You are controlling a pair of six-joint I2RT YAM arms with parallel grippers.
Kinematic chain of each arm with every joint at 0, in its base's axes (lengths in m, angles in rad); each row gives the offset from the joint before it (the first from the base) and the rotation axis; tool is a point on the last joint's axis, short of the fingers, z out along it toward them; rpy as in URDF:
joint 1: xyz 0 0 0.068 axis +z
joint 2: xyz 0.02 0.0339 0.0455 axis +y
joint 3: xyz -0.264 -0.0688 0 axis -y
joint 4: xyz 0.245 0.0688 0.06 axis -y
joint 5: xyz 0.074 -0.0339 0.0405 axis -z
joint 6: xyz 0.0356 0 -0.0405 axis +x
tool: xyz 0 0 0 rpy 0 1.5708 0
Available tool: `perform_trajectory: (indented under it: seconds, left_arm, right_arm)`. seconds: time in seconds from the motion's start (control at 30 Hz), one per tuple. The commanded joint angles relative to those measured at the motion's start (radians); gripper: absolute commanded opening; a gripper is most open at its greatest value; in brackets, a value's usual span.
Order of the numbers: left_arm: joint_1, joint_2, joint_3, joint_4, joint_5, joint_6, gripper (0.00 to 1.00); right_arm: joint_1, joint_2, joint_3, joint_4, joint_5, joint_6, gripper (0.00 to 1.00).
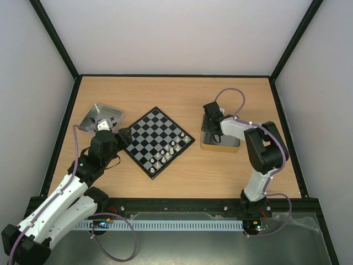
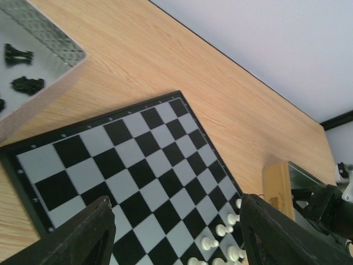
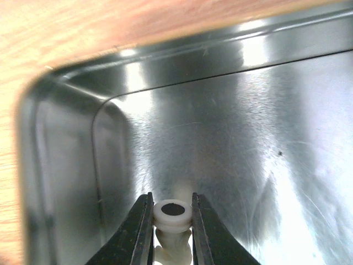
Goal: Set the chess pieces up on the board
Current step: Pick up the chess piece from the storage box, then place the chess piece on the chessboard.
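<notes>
Next, my left gripper grips the narrow end of my right gripper's white chess piece, above the board's edge [image 1: 175,127] [image 2: 224,179] facing the tray's tan side.
The board [image 1: 160,142] lies at an angle mid-table, with several white chess pieces [image 1: 168,152] along its near right side. In the left wrist view those chess pieces [image 2: 223,229] stand on the board [image 2: 138,165] near the lower right. My left gripper [image 2: 176,204] hovers open over the board's left part [image 1: 122,134], with nothing between its fingers. My right gripper [image 1: 211,130] reaches down into a metal tray [image 1: 219,144]. There the right gripper [image 3: 171,199] has both fingers closed on a white chess piece [image 3: 172,214].
A second metal tray [image 1: 99,117] sits at the left beyond the board, holding black pieces [image 2: 19,54] on its smooth floor [image 2: 55,49]. The right tray's tan side [image 2: 276,185] shows past the board's right corner. Black frame rails edge the table.
</notes>
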Motion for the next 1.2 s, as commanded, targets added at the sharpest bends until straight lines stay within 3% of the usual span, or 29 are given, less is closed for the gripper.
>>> perform_trajectory:
  seconds: [0.0, 0.2, 0.43, 0.73, 0.9, 1.03, 1.17]
  left_arm:
    - [0.007, 0.016, -0.018, 0.098, 0.101, 0.046, 0.65]
    - [0.006, 0.072, -0.032, 0.216, 0.247, 0.073, 0.66]
    - [-0.01, 0.154, -0.033, 0.319, 0.37, 0.072, 0.67]
    - [-0.019, 0.247, -0.025, 0.38, 0.471, -0.034, 0.66]
    - [-0.023, 0.273, -0.046, 0.474, 0.539, -0.047, 0.66]
    - [-0.082, 0.309, -0.046, 0.535, 0.5, 0.003, 0.61]
    - [-0.19, 0.368, 0.004, 0.526, 0.339, 0.117, 0.56]
  right_arm:
    - [-0.005, -0.176, -0.052, 0.051, -0.028, 0.143, 0.11]
    - [0.0, -0.335, -0.154, 0.186, -0.272, 0.358, 0.11]
    - [0.081, -0.397, -0.219, 0.323, -0.416, 0.552, 0.11]
    - [0.19, -0.303, -0.13, 0.351, -0.553, 0.416, 0.12]
    - [0.2, -0.289, -0.137, 0.4, -0.604, 0.482, 0.13]
    - [0.207, -0.292, -0.176, 0.442, -0.607, 0.657, 0.13]
    - [0.223, -0.31, -0.238, 0.569, -0.639, 0.885, 0.13]
